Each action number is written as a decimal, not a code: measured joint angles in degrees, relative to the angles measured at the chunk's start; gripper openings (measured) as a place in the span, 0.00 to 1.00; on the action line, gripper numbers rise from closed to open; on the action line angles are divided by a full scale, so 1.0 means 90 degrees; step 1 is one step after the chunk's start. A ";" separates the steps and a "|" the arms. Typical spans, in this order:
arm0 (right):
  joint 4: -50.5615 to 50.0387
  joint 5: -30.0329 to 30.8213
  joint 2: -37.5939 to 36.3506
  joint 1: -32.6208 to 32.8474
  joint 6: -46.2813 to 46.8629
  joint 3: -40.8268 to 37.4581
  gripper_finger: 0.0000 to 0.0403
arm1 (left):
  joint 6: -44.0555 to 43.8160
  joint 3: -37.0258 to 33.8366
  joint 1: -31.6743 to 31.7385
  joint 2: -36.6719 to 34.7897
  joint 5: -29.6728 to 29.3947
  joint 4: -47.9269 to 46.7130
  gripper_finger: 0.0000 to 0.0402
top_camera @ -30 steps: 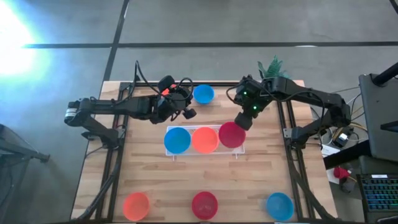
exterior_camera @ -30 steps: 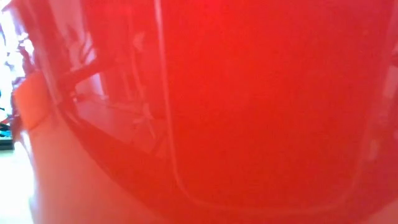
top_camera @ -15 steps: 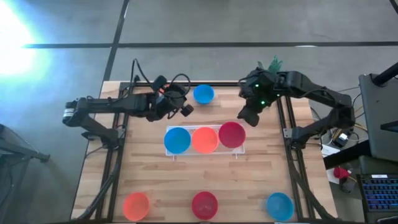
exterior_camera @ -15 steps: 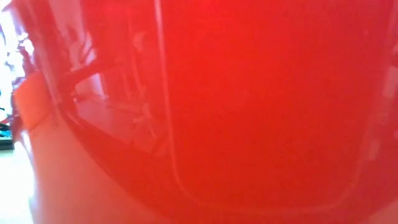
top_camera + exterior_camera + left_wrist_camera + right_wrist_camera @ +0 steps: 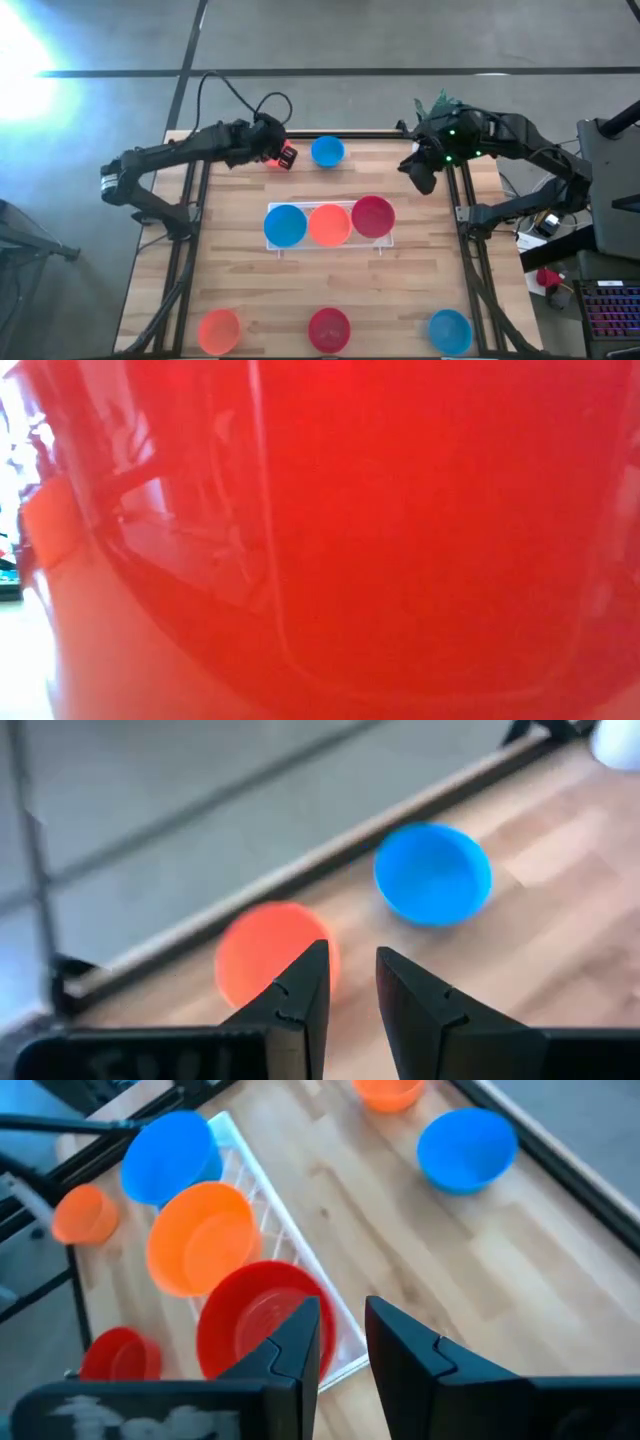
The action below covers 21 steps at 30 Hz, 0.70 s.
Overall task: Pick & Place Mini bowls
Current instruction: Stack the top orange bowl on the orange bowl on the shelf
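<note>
I need to next close my left gripper on the orange bowl's rim (image 5: 295, 154) (image 5: 336, 970), on the side that faces the blue bowl at the far edge of the table.
Three mini bowls sit in a row on the white tray (image 5: 384, 241): blue (image 5: 286, 224), orange (image 5: 330, 224) and red (image 5: 373, 215). Another blue bowl (image 5: 327, 151) stands on the wood by the far edge, with an orange bowl (image 5: 262, 953) beside it. My left gripper (image 5: 283, 157) hovers above that orange bowl, fingers a narrow gap apart (image 5: 350, 988), touching nothing. My right gripper (image 5: 421, 174) hangs right of the tray towards the far right corner, also narrowly open (image 5: 343, 1330) and empty. Orange (image 5: 219, 330), red (image 5: 329, 328) and blue (image 5: 449, 331) bowls stand along the near edge.
A green plant (image 5: 438, 104) in a white pot (image 5: 620, 738) stands at the far edge behind my right arm. The low view is filled by the wall of the near-edge red bowl (image 5: 400, 540). Bare wood lies between the tray and the near row.
My right gripper has drawn away from the red bowl on the tray, moving toward the far right corner; the bowl stays on the tray. My left gripper has swung toward the far edge and slightly left, coming to hover above the orange bowl there.
</note>
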 joint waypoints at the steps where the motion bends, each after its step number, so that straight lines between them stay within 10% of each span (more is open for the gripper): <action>1: 0.0004 0.0096 -0.0039 0.0000 0.0001 0.0000 0.20 | -0.0026 -0.0020 0.0127 0.0027 0.0235 0.0002 0.22; 21: 0.0028 0.0618 -0.0227 0.0000 0.0010 -0.0002 0.20 | -0.0200 -0.1635 0.1339 0.0190 0.2156 0.1923 0.22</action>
